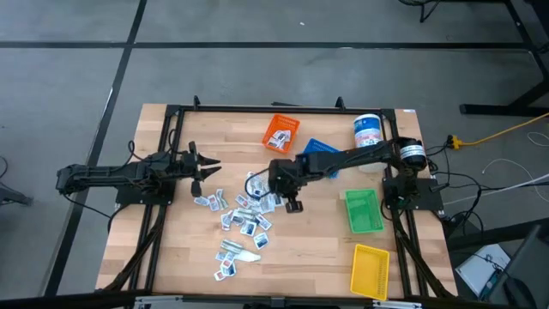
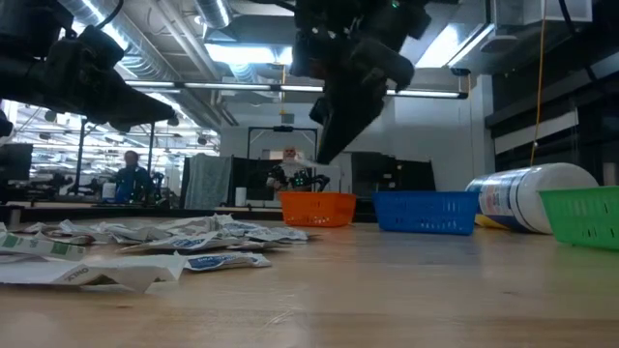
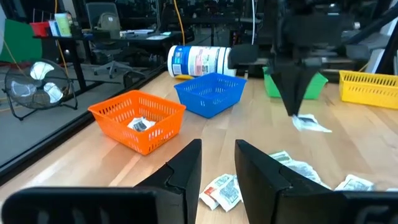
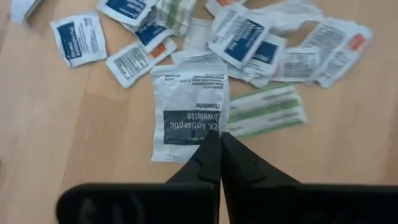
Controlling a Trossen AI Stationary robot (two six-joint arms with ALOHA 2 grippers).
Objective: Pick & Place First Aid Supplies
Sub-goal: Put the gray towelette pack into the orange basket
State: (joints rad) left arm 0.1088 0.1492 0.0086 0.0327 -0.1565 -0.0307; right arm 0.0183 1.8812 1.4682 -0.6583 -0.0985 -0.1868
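Observation:
The towelette packet will go down from my right gripper onto the packets inside the orange bin point(image 1: 281, 135).
The first aid supplies point(image 1: 243, 223) are small flat white packets with blue, grey and red print, strewn over the table's middle and near part point(image 2: 193, 242). My right gripper point(image 1: 293, 204) reaches in from the right, points down over the far end of the pile, and is shut on one packet point(image 4: 189, 112) printed "Antiseptic Towelette". My left gripper point(image 1: 206, 167) hovers open at the pile's left side; its fingers point(image 3: 186, 168) stand apart over loose packets point(image 3: 222, 191). My right gripper point(image 4: 219, 140) pinches the towelette packet's edge point(image 4: 211, 129) between its two fingertips, coming from above and pointing down. The packet looks larger than those on the wood, so it is lifted clear. It sticks out sideways from the fingertips point(image 3: 311, 123).
An orange bin point(image 1: 280, 131) with a packet inside point(image 3: 140, 124) and a blue bin point(image 1: 319, 150) sit at the far side. A white canister point(image 1: 367, 130) lies by them. Green point(image 1: 363, 210) and yellow point(image 1: 371, 270) bins stand at the right. Bare wood lies near the front edge.

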